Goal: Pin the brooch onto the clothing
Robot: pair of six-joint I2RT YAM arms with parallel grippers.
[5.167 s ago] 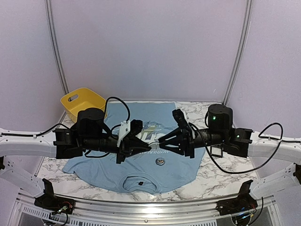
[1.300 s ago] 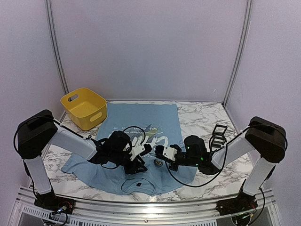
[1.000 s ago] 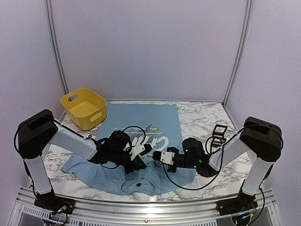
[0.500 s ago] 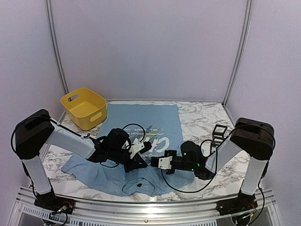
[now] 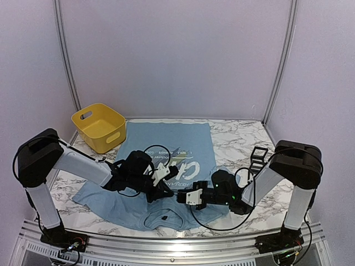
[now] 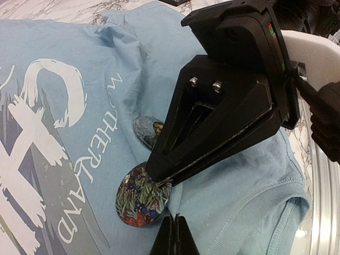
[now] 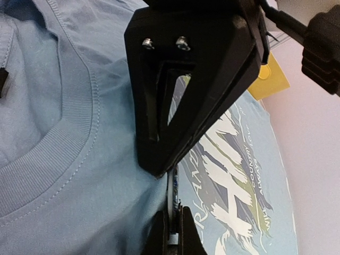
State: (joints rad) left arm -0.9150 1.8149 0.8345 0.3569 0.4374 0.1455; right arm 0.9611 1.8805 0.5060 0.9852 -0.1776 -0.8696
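The robot's left gripper is shut on a shirt fold beside the brooch, so it should open and take the brooch's free rim (image 6: pixel 143 221) before the right gripper opens.
The light blue T-shirt (image 5: pixel 166 138) lies flat on the marble table, its collar toward the arms. My right gripper (image 5: pixel 178 194) is shut on the rim of the round floral brooch (image 6: pixel 139 199), which stands on edge against the shirt just above the collar. The brooch shows edge-on in the right wrist view (image 7: pixel 171 191). My left gripper (image 5: pixel 167 190) faces it tip to tip, shut on a small raised fold of the shirt (image 6: pixel 64 64) beside the brooch. In the top view the brooch is hidden between the grippers. A second small dark round piece (image 6: pixel 147 127) lies on the shirt, half hidden.
A yellow bin (image 5: pixel 99 126) stands at the back left, touching the shirt's edge. A small black frame (image 5: pixel 258 155) stands on the table (image 5: pixel 233 136) right of the shirt. A black tag (image 5: pixel 165 217) sits inside the collar.
Both arms came down from above the shirt. In the last second my right gripper slid left and nearer with the brooch, meeting my left gripper's tips; the cloth near the collar has bunched.
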